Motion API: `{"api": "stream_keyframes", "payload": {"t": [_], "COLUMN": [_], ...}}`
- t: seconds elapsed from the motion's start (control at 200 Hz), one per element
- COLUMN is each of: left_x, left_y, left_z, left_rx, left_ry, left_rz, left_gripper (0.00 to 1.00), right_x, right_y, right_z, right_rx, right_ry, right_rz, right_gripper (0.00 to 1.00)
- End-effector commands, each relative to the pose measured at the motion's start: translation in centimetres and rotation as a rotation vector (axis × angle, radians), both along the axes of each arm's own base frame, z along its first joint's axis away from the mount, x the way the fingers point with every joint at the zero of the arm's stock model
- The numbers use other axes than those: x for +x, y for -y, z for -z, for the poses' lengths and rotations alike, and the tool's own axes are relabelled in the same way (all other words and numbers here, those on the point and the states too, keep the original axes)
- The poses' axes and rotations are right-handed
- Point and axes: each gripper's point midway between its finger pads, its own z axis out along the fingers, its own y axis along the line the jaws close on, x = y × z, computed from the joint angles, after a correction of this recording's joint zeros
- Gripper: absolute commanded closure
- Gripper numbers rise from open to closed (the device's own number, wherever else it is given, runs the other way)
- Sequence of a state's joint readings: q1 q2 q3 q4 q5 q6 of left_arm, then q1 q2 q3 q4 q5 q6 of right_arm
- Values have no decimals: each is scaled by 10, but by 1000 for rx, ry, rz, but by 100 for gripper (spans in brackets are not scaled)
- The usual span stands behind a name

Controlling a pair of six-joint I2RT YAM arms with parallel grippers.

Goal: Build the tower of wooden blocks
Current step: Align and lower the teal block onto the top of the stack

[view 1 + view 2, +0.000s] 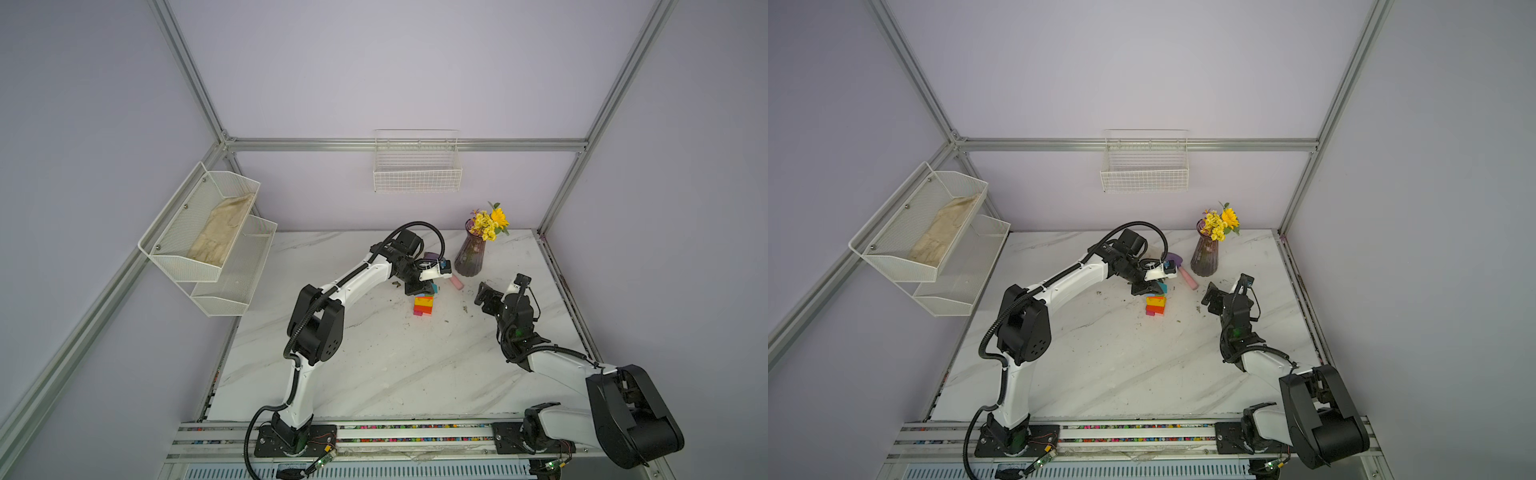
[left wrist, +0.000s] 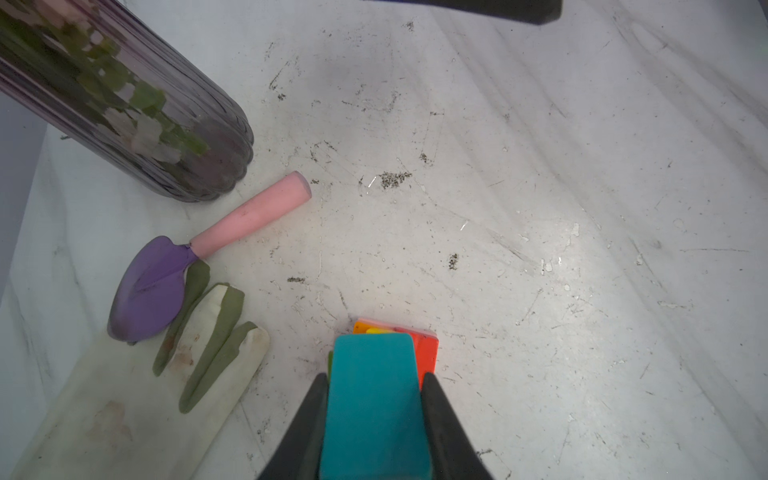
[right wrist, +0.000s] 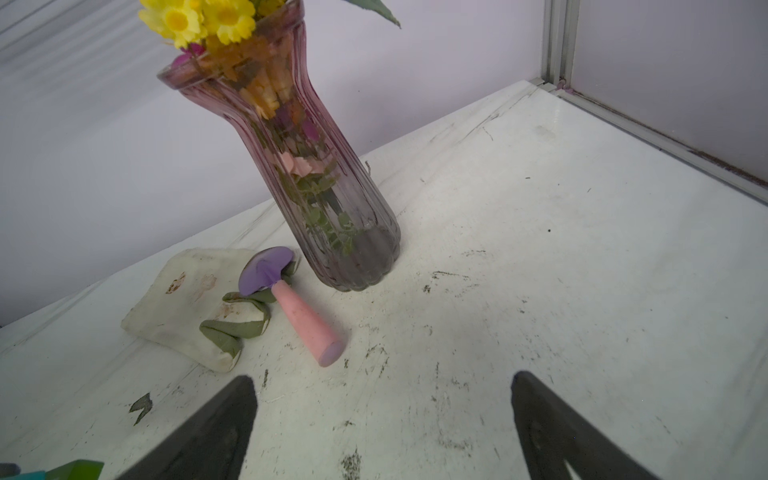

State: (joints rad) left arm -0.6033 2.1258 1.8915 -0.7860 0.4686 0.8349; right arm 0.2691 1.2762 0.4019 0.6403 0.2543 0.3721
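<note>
The teal block will go above the orange and yellow blocks. My left gripper needs to let go of the teal block on top of the tower (image 1: 429, 291) (image 2: 368, 414).
The tower (image 1: 424, 306) (image 1: 1155, 306) is a short stack of wood blocks mid-table, with pink and red low and orange and yellow above. My left gripper (image 1: 424, 287) (image 1: 1152, 287) (image 2: 374, 376) hovers at its top, shut on a teal block (image 2: 374, 399) (image 1: 434, 287). In the left wrist view the teal block fills the gap between both fingers, and the tower's red-orange edge (image 2: 428, 349) shows just beneath and beyond it. My right gripper (image 1: 483, 296) (image 1: 1209, 297) (image 3: 382, 377) stands open and empty to the right of the tower, a little above the table.
A purple ribbed vase (image 1: 470, 257) (image 3: 332, 208) of yellow flowers stands behind the tower. Beside it lie a purple trowel with a pink handle (image 2: 249, 218) (image 3: 307, 322) and a soiled glove (image 2: 124, 407). A wire basket (image 1: 417, 174) hangs on the back wall and mesh shelves (image 1: 208, 232) on the left.
</note>
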Motion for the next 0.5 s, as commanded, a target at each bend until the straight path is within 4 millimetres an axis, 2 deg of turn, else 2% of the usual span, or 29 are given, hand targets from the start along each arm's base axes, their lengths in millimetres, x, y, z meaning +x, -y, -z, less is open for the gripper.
{"api": "stream_keyframes", "payload": {"t": [0.0, 0.495], "left_x": [12, 13], "left_y": [7, 2], "left_z": [-36, -31], "left_rx": [-43, -23], "left_ry": [91, 95], "left_rz": [18, 14], "left_gripper": [100, 100], "right_x": [6, 8], "right_y": [0, 0], "right_z": [-11, -11], "right_rx": [0, 0], "right_ry": [33, 28], "right_rz": [7, 5], "right_gripper": [3, 3]}}
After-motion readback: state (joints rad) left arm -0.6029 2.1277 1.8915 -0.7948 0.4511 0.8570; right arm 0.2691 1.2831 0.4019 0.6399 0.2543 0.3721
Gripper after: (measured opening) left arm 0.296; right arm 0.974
